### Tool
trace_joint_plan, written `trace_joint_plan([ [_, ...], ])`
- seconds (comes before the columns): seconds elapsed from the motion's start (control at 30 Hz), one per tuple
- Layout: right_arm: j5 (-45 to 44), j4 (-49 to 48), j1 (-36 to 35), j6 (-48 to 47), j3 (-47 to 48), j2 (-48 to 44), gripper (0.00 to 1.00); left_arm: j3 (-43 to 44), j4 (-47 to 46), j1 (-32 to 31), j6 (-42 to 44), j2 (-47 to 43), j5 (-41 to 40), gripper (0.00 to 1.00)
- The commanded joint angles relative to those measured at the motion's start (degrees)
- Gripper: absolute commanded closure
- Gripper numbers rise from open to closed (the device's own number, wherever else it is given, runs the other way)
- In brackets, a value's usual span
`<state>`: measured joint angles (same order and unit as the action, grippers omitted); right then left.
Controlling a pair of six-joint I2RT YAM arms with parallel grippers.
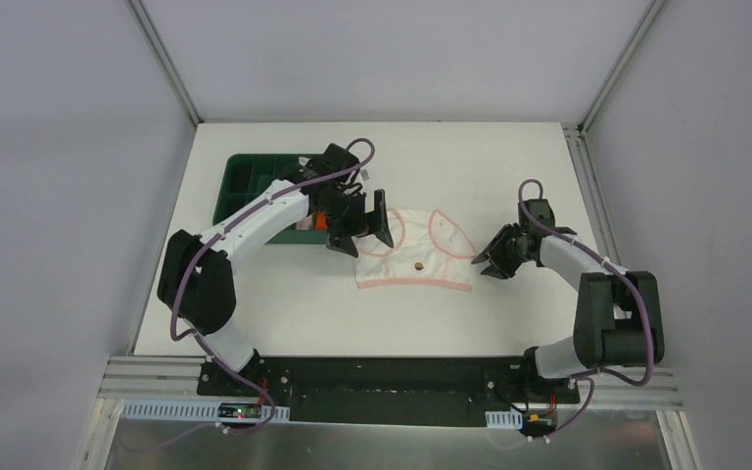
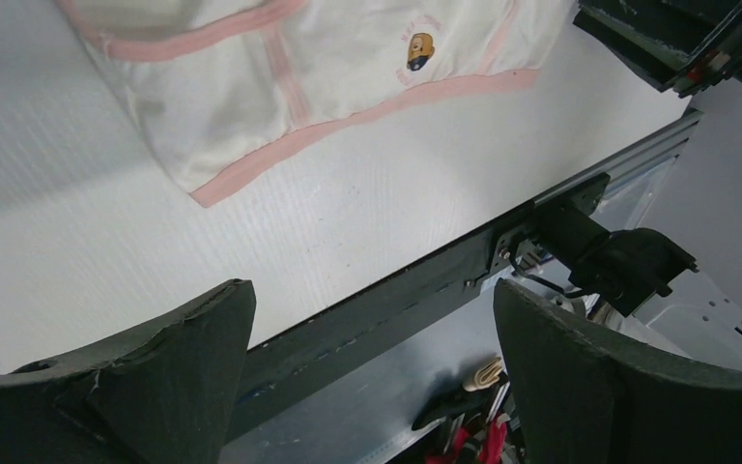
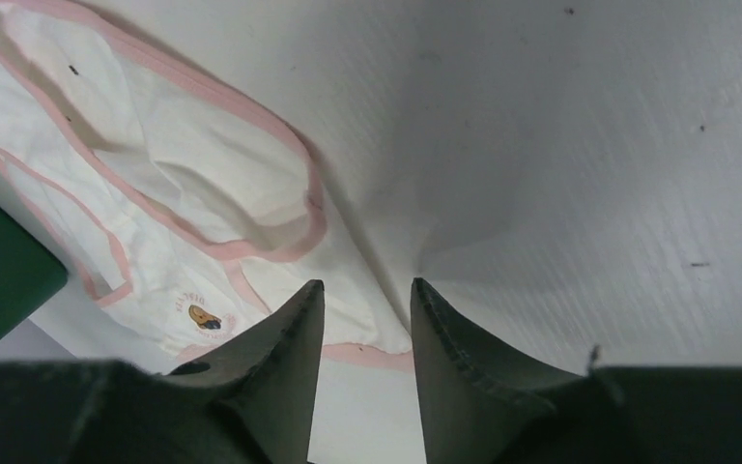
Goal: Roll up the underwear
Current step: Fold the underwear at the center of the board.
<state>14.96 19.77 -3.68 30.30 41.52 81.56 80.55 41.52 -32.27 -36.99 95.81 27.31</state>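
Next, my left gripper grabs the underwear by its pink waistband's corner (image 1: 359,285) (image 2: 205,196), the one that is closer to the green tray.
A pale pink-white pair of underwear (image 1: 413,253) with pink edging and a small brown emblem lies spread flat mid-table. It also shows in the left wrist view as the underwear (image 2: 280,77) and in the right wrist view as the underwear (image 3: 155,184). My left gripper (image 1: 362,233) hovers at its upper left corner, jaws wide open and empty (image 2: 372,290). At the garment's right edge is my right gripper (image 1: 485,262), its jaws a narrow gap apart. Nothing is between them (image 3: 366,282), and the lower right corner of the fabric lies just beyond the tips.
A dark green compartment tray (image 1: 245,186) stands at the back left, partly under the left arm, and its corner (image 3: 0,280) shows in the right wrist view. The table's near edge, a black rail (image 2: 396,300), runs below the left gripper's view.
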Motion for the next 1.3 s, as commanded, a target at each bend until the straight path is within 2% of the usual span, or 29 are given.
trace_joint_plan([
  [0.0,-1.66,-2.0,-0.41,-3.55,3.8,5.02,0.66,-3.32,-3.29,-0.03,-0.89,-5.36,-1.58,0.04],
  [0.07,-2.78,-1.68,-0.44,-4.69,5.24,7.56,0.73,-5.22,-3.98,0.02,-1.56,-6.31,-1.67,0.04],
  [0.17,-2.28,-1.65,-0.76,-5.01,6.61,10.36,0.77,-7.37,-4.87,0.02,-2.47,-7.7,-2.68,0.03],
  [0.33,-3.76,-2.18,-1.15,-3.97,4.59,8.7,0.98,-8.24,-5.13,0.02,-2.51,-9.9,-3.59,0.02],
  [0.37,-4.43,-2.0,-1.15,-3.58,3.69,7.57,1.0,-8.06,-5.1,0.02,-2.24,-10.31,-3.78,0.02],
  [0.5,-7.89,-0.15,-1.15,-0.78,-1.35,0.37,1.0,-6.3,-5.13,0.02,-0.74,-11.52,-3.2,0.01],
  [0.77,-11.16,9.48,-2.52,13.74,-14.48,-25.61,1.0,-4.44,-5.13,-1.02,0.77,-9.05,-1.63,0.01],
  [0.93,-11.54,14.74,-8.26,29.11,-24.41,-46.33,1.0,1.41,-5.09,-4.93,2.3,-5.04,-0.43,0.01],
  [1.07,-14.6,18.81,-10.79,30.16,-25.21,-53.23,1.0,6.28,-5.13,-8.77,2.41,-1.18,-2.8,0.01],
  [1.17,-17.64,19.18,-10.76,27.27,-22.46,-50.69,0.76,6.89,-5.13,-11.16,2.33,1.38,-5.54,0.01],
  [1.27,-20.74,19.6,-10.79,23.19,-18.84,-44.91,0.66,4.64,-5.22,-11.65,0.33,3.26,-8.69,0.04],
])
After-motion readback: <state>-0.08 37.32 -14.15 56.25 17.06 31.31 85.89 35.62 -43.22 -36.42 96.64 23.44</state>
